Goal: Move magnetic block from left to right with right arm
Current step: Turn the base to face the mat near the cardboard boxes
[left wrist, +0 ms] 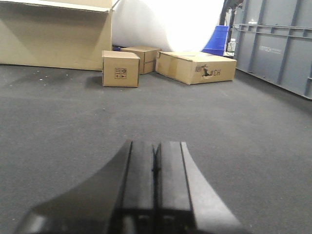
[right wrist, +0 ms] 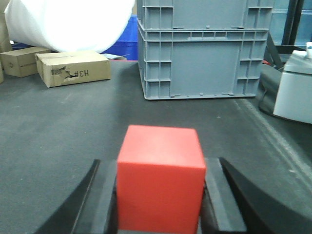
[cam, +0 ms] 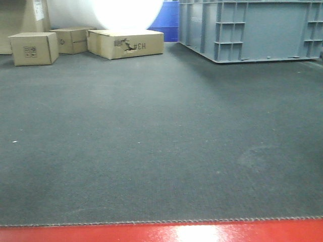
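Note:
The magnetic block, now held above the dark mat, will be set down by my right gripper on the open middle of the dark mat (cam: 176, 149), closer to the red strip than to the grey crate.
The magnetic block (right wrist: 161, 178), a bright-red cube, fills the gap between the black fingers of my right gripper (right wrist: 161, 168), which is shut on it above the dark mat. My left gripper (left wrist: 156, 146) is shut with nothing in it, its two fingers pressed together, low over the mat. Neither gripper nor the block shows in the front view.
Brown cardboard boxes (cam: 33, 48) stand at the far left of the dark mat (cam: 161, 141), with a flat one (cam: 126, 43) beside them. A large grey crate (cam: 252, 30) stands at the far right. A red strip (cam: 161, 233) edges the mat in front. A grey-white device (right wrist: 295, 90) stands right.

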Controlling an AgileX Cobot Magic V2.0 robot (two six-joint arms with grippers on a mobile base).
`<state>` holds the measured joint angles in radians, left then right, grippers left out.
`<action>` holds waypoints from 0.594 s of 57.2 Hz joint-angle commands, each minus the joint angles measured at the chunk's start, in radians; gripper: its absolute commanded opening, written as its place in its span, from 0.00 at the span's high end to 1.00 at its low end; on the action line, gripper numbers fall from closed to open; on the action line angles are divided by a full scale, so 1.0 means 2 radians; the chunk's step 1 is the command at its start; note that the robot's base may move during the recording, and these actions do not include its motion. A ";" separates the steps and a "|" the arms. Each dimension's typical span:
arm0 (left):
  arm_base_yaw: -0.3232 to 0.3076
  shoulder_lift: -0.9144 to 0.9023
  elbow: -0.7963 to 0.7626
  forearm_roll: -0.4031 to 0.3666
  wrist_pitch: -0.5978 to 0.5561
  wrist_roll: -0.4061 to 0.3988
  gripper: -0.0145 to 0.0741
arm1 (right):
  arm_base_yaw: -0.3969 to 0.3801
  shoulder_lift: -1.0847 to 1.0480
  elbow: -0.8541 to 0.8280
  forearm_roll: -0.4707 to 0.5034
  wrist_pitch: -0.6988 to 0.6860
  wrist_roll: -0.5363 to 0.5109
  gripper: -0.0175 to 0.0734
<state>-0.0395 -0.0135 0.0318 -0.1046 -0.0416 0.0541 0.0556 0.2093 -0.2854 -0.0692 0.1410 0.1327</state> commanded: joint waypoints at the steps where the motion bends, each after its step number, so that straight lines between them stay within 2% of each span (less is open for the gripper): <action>1: -0.002 -0.003 0.004 -0.002 -0.045 -0.001 0.98 | -0.004 0.007 -0.016 -0.005 -0.036 -0.003 0.49; 7: -0.002 -0.003 0.004 -0.002 -0.045 -0.001 0.98 | -0.004 0.008 -0.018 0.003 -0.023 -0.002 0.49; 18: -0.002 -0.003 0.004 -0.002 -0.045 -0.001 0.98 | -0.004 0.052 -0.060 0.005 0.051 -0.002 0.49; 29: -0.002 -0.003 0.004 -0.002 -0.045 -0.001 0.98 | 0.001 0.186 -0.167 0.002 0.176 -0.002 0.49; 34: -0.002 -0.003 0.004 -0.002 -0.045 -0.001 0.98 | 0.012 0.256 -0.202 -0.010 0.189 -0.002 0.49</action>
<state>-0.0395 -0.0135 0.0318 -0.1046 -0.0416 0.0541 0.0653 0.5942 -0.6016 -0.0592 0.5473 0.1327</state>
